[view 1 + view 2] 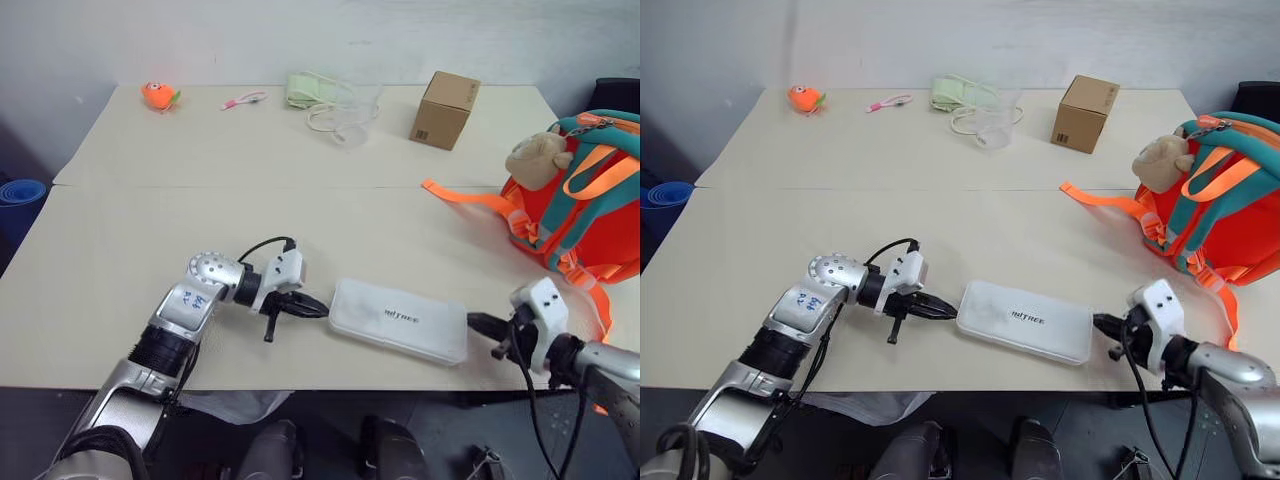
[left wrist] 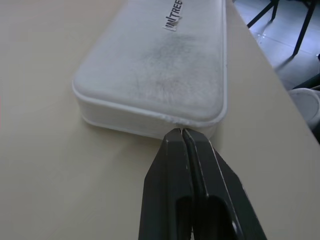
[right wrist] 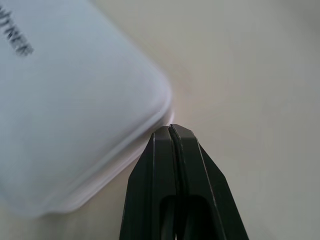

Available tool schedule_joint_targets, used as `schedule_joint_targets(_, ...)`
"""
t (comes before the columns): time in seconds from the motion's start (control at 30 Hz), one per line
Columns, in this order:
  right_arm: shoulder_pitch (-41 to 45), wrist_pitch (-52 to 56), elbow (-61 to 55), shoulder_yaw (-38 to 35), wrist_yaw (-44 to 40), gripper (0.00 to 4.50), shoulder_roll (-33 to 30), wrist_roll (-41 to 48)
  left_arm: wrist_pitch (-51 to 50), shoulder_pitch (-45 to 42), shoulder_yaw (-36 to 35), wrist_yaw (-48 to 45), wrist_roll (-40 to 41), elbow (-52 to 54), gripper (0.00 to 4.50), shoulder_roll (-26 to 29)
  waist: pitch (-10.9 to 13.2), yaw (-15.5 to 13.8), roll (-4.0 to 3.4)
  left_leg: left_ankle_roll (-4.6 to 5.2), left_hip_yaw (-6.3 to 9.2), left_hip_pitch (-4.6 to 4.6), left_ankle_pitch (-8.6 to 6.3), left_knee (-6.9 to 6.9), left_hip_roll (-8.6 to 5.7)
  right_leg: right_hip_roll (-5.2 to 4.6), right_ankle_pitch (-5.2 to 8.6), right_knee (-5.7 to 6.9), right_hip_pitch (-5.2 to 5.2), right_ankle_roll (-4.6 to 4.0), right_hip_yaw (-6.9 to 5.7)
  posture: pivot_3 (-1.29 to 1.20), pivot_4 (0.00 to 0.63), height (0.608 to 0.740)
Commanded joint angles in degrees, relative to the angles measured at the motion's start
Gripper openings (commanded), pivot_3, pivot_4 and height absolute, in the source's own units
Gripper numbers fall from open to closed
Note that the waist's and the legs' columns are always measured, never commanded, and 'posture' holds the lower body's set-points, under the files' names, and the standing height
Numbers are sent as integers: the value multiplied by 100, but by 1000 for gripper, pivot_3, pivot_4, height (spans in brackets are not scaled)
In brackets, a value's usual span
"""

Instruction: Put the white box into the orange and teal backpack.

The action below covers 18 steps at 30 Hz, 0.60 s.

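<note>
My left gripper's shut fingers only meet the white box's short end, so I need to open them and clasp that end's top and bottom (image 1: 353, 304) before lifting the box.
The white box (image 1: 398, 320), flat and long with grey lettering, lies near the table's front edge. My left gripper (image 1: 318, 308) is shut, and its tips meet the box's left short end (image 2: 150, 125) at the rim. My right gripper (image 1: 472, 322) is shut too, with its tips at the box's right end, close to a rounded corner (image 3: 150, 115). Nothing is between either pair of fingers. The orange and teal backpack (image 1: 590, 215) stands at the table's right edge with a tan plush toy (image 1: 535, 155) on it, well clear of both grippers.
An orange strap (image 1: 460, 195) trails left from the backpack onto the table. At the back stand a brown cardboard box (image 1: 444, 109), a clear cup (image 1: 352, 125), a green pouch (image 1: 310, 90), a pink item (image 1: 245, 99) and an orange toy (image 1: 157, 95).
</note>
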State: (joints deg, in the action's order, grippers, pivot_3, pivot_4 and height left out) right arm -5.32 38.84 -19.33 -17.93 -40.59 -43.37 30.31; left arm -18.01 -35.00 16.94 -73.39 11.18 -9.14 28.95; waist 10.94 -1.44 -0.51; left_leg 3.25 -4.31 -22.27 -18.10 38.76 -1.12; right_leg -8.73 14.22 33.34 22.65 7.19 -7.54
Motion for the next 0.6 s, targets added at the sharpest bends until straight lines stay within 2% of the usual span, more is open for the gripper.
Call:
schedule_joint_targets(0.03, 291, -27, 166, -53, 104, 0, -1, -50, -222, 76, -146, -3, 196, 287, 44, 67, 0, -19, 0, 1, 2, -2, -1, 6, 1, -1, 0, -1, -1, -1, 1, 0, 150, 740)
schedule_joint_targets(0.17, 290, -24, 136, -34, 171, 0, -23, -129, -535, 145, -226, 58, 258, 346, 44, 163, 0, -18, -1, 8, 11, -12, -12, 20, 1, -4, 1, 5, -1, -2, 17, 0, 150, 740)
schedule_joint_targets(0.2, 266, -13, 108, -49, 187, 0, -34, -146, -693, 140, -269, 88, 279, 316, 219, 210, 0, -11, -1, 9, 10, -14, -14, 22, 0, -3, 1, 5, -1, -2, 16, 0, 150, 740)
schedule_joint_targets(0.37, -91, 89, -199, -346, 55, 0, -221, -86, -2459, -209, -478, 254, 632, -9, 1443, 405, 0, -15, -1, 12, 8, -14, -15, 25, 2, 4, 1, 9, 0, -2, 2, 0, 150, 740)
schedule_joint_targets(0.4, -190, 126, -281, -397, 1, 0, -263, -37, -2995, -321, -514, 249, 791, -79, 1853, 419, 0, -15, -1, 12, 8, -13, -16, 26, 2, 6, 1, 10, -1, -2, -3, 0, 150, 740)
schedule_joint_targets(0.6, -590, 89, -652, -326, -72, 0, -168, -17, -5650, -892, -623, 431, 1591, -349, 3519, 206, 0, -10, 0, 17, 6, -13, -20, 29, 1, 7, 2, 12, -1, 0, -2, 0, 150, 740)
